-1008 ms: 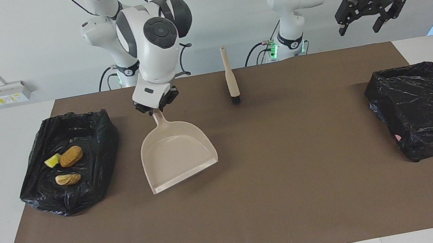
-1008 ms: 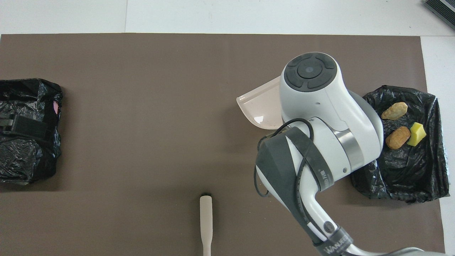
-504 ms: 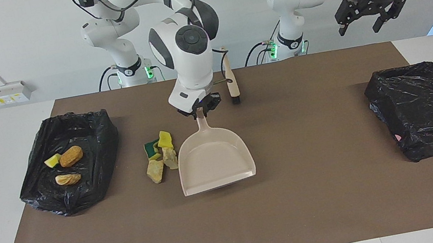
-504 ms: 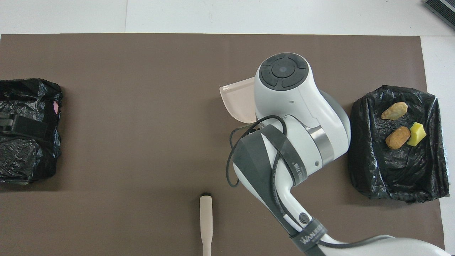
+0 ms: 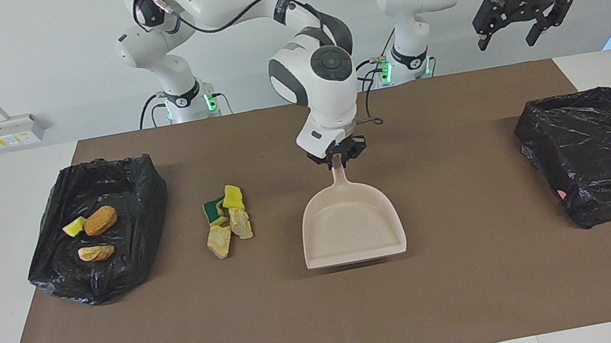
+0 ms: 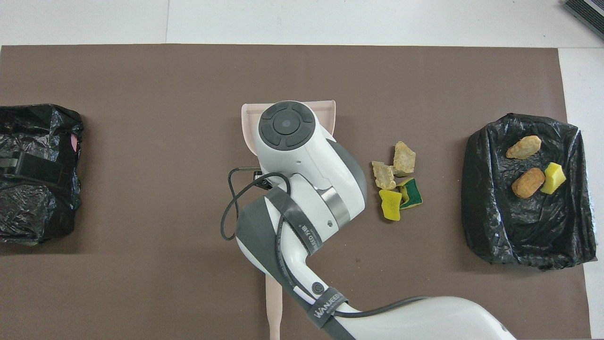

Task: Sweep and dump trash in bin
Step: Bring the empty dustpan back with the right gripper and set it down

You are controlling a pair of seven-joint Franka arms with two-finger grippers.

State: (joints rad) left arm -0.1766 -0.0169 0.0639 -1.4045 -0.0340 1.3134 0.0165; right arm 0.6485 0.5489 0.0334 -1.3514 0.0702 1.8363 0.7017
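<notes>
I'll set the beige dustpan with my right gripper on the brown mat in line with the brush handle (image 6: 274, 141).
A loose pile of trash (image 5: 228, 220) (image 6: 395, 182), yellow, green and beige scraps, lies on the brown mat. Beside it, toward the right arm's end, stands a black-lined bin (image 5: 145, 187) (image 6: 481, 226) holding a yellow bit (image 5: 74, 226), a brown lump (image 5: 100, 220) and a beige chunk (image 5: 96, 253). My right gripper (image 5: 336, 158) is shut on the handle of the beige dustpan (image 5: 351, 229) (image 6: 249, 113), which sits level and low at mid-mat, its mouth pointing away from the robots. My left gripper (image 5: 508, 38) hangs open and high, waiting over the left arm's end.
A second black-lined bin (image 5: 604, 153) (image 6: 37, 174) stands at the left arm's end of the mat. The beige brush handle (image 6: 272, 307) shows under the right arm, near the robots' edge; the facing view hides it. The mat (image 5: 490, 290) is ringed by white table.
The right arm has carried the dustpan from beside the bin with scraps to the middle of the mat, uncovering the trash pile. The left arm has not moved.
</notes>
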